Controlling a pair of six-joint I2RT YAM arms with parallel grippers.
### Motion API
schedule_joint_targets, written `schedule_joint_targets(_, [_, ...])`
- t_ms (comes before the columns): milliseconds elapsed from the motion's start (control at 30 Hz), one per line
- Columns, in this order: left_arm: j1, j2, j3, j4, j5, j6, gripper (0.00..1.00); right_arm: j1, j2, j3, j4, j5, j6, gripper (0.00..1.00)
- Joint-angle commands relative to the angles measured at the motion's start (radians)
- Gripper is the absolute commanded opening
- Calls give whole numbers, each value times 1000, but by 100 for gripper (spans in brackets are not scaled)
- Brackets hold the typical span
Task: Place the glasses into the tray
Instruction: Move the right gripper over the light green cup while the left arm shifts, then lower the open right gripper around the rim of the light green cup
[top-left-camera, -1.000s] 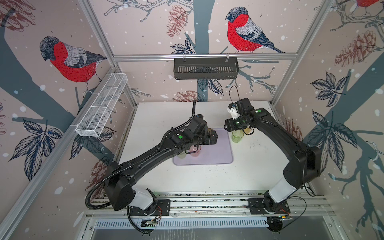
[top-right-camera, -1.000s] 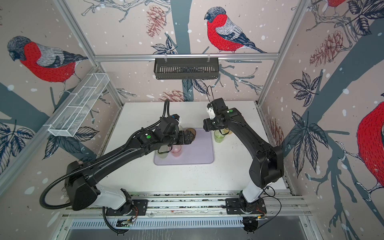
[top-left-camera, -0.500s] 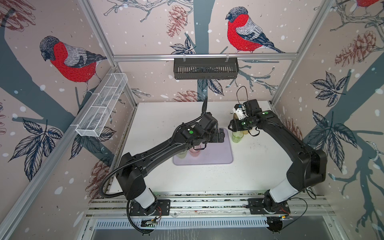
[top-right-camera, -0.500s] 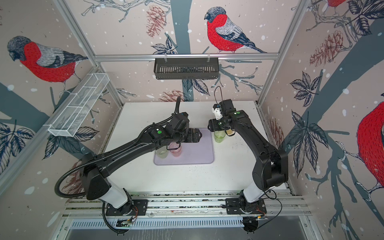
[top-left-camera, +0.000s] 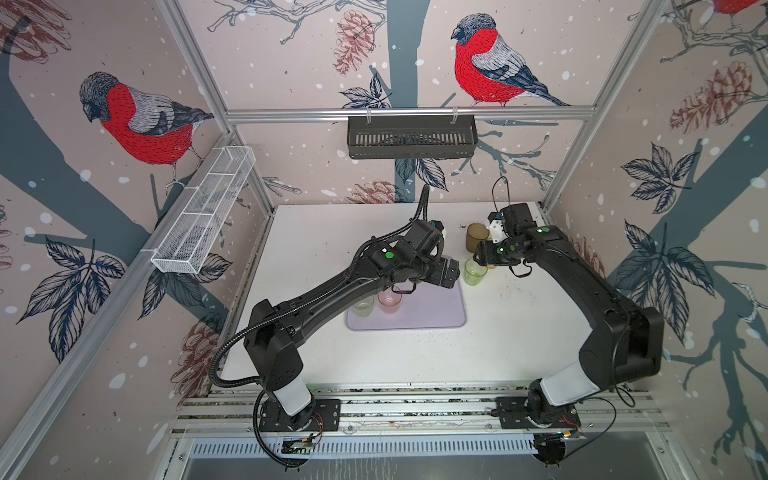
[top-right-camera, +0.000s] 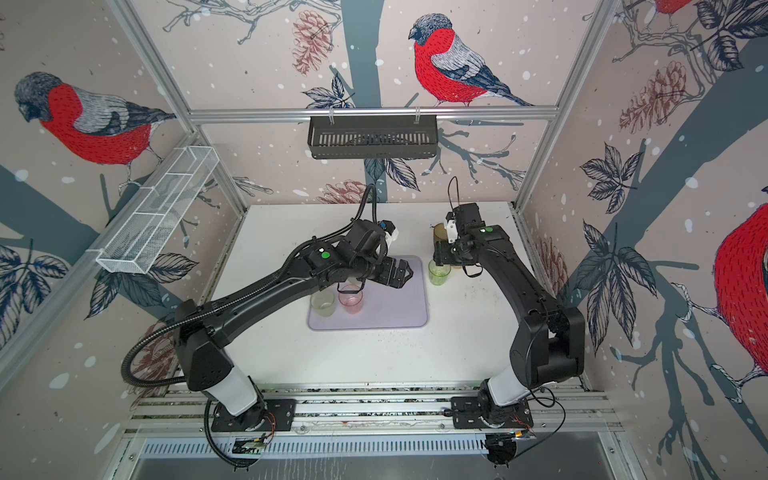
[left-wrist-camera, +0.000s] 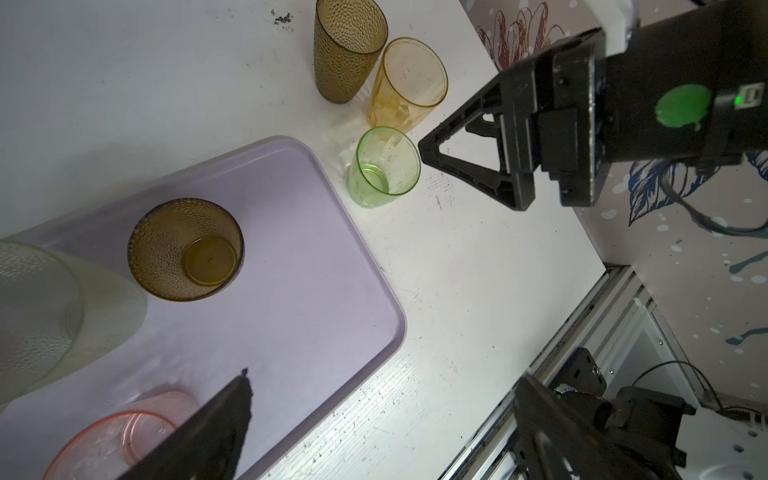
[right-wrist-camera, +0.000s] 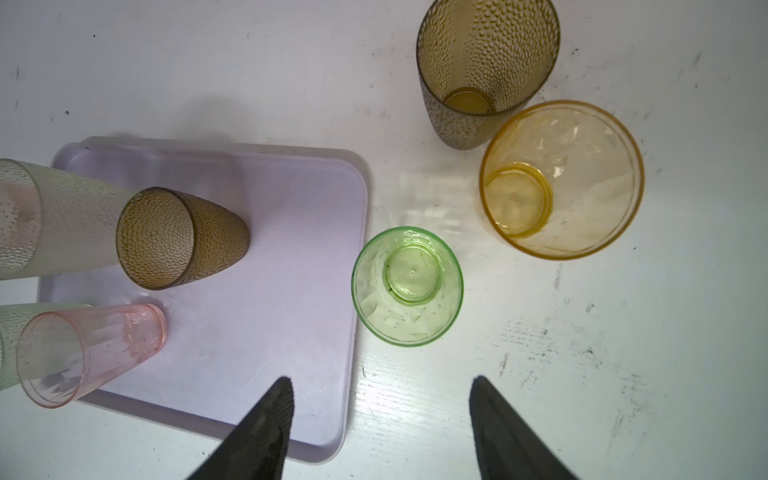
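Observation:
The rim of the bright green glass will be gripped by my right gripper as it closes on the glass's side (top-left-camera: 485, 268) (right-wrist-camera: 461, 297) away from the lavender tray.
The lavender tray (top-left-camera: 432, 316) (right-wrist-camera: 257, 199) holds a dark olive glass (left-wrist-camera: 185, 249), a pink glass (top-left-camera: 390, 301) and a pale frosted green glass (top-left-camera: 363, 306). A bright green glass (top-left-camera: 475, 271) (right-wrist-camera: 407, 286) stands on the table just off the tray's right edge. Behind it stand an amber glass (right-wrist-camera: 561, 178) and a second dark olive glass (top-left-camera: 476, 237). My left gripper (top-left-camera: 451, 272) (left-wrist-camera: 386, 395) hovers open and empty over the tray's far right corner. My right gripper (top-left-camera: 482, 255) (right-wrist-camera: 380, 386) is open and empty, just right of the bright green glass.
A black slotted basket (top-left-camera: 411, 137) hangs on the back wall and a white wire mesh basket (top-left-camera: 203, 216) on the left wall. The two grippers are close together near the tray's far right corner. The table's right edge lies behind the right arm.
My left arm has stretched rightward across the tray, with its gripper still open. My right gripper has shifted to the right, off the bright green glass, which stays put.

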Motion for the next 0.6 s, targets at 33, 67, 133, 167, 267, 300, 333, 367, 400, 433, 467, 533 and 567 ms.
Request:
schedule_joint_targets(33, [-3, -56, -46, 30, 15, 53, 98, -20, -10, -31, -17, 42, 4, 68])
schedule_joint_targets(67, [-2, -65, -56, 35, 19, 54, 98, -25, -8, -35, -13, 42, 5, 68])
schedule_joint_targets(133, [-2, -84, -74, 37, 18, 55, 98, -35, 1, -43, -6, 45, 5, 68])
schedule_joint_targets(167, [-4, -90, -81, 37, 14, 55, 98, -39, 6, -44, -3, 46, 3, 68])
schedule_joint_targets(267, [-3, -115, -102, 37, 8, 58, 98, -53, 34, -44, 10, 46, -4, 67])
schedule_joint_targets(300, [-3, -122, -113, 39, 8, 58, 98, -57, 42, -42, 15, 46, -7, 67])
schedule_joint_targets(333, [-3, -130, -120, 40, 7, 59, 98, -60, 53, -39, 19, 45, -9, 67])
schedule_joint_targets(367, [-3, -135, -127, 37, 5, 55, 98, -60, 60, -36, 25, 44, -10, 67])
schedule_joint_targets(400, [-3, -141, -132, 36, 2, 54, 98, -62, 71, -31, 30, 41, -12, 66])
schedule_joint_targets(433, [-2, -148, -139, 34, -1, 51, 98, -62, 81, -27, 33, 39, -13, 66])
schedule_joint_targets(467, [-2, -155, -144, 34, -6, 50, 98, -62, 90, -24, 36, 39, -14, 66])
schedule_joint_targets(533, [-3, -170, -155, 36, -13, 47, 98, -63, 113, -17, 43, 36, -16, 65])
schedule_joint_targets(567, [-4, -175, -158, 36, -16, 49, 98, -63, 121, -14, 48, 35, -16, 65])
